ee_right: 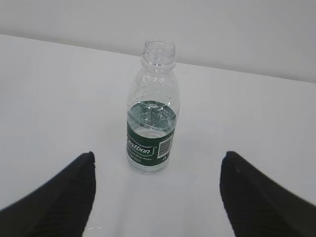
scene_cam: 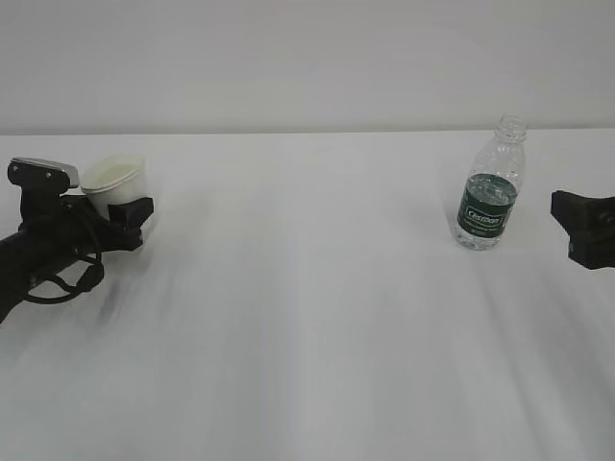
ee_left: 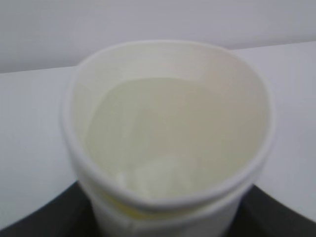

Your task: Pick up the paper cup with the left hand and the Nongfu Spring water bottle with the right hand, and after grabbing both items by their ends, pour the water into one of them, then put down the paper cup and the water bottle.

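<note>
Next, I lower the paper cup straight onto the white table (scene_cam: 118, 221) near the pale wall, then open my left gripper. The cup is now at the table's far side.
The paper cup (scene_cam: 113, 180) is off-white, and my left gripper (scene_cam: 123, 202) is shut on its lower wall at the far left of the table. In the left wrist view the cup (ee_left: 168, 123) fills the frame. Its rim is pressed slightly oval, its pale inside faces the camera, and black fingers (ee_left: 39, 219) press both sides. The C'estbon water bottle (scene_cam: 490, 187) stands upright and uncapped at the right, with water (ee_right: 150, 121) reaching about halfway. My right gripper (ee_right: 157, 177) is open, its fingers wide apart, a short way in front of the bottle (ee_right: 152, 113) and not touching it.
The white table (scene_cam: 307, 317) runs back to a plain pale wall. The right gripper (scene_cam: 579, 226) shows only partly at the right edge of the exterior view. Nothing else stands between the cup and the bottle.
</note>
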Controlling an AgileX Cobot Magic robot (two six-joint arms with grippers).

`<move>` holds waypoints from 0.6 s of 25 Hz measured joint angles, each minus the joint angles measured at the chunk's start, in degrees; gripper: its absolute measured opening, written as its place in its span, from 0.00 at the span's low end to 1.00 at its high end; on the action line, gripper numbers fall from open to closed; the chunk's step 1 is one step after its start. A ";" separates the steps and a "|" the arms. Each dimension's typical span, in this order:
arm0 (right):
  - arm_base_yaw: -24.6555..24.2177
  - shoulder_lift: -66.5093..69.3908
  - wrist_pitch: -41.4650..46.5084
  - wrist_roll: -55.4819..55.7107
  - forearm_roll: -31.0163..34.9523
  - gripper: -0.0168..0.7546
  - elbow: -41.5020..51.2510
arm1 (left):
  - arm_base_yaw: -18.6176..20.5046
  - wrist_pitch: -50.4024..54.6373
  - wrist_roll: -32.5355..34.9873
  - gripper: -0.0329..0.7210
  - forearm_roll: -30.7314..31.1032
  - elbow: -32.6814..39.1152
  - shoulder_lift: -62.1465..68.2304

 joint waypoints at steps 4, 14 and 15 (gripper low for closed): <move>0.00 0.00 0.12 0.00 0.00 0.78 0.00 | 0.06 -0.26 2.26 0.60 -1.22 0.00 1.79; 0.00 0.00 0.49 0.00 0.00 0.78 0.00 | 0.06 -3.71 3.10 0.60 -2.78 -0.46 4.55; 0.00 0.00 0.59 0.00 0.00 0.78 0.00 | 0.06 -3.71 3.10 0.60 -2.78 -0.46 4.55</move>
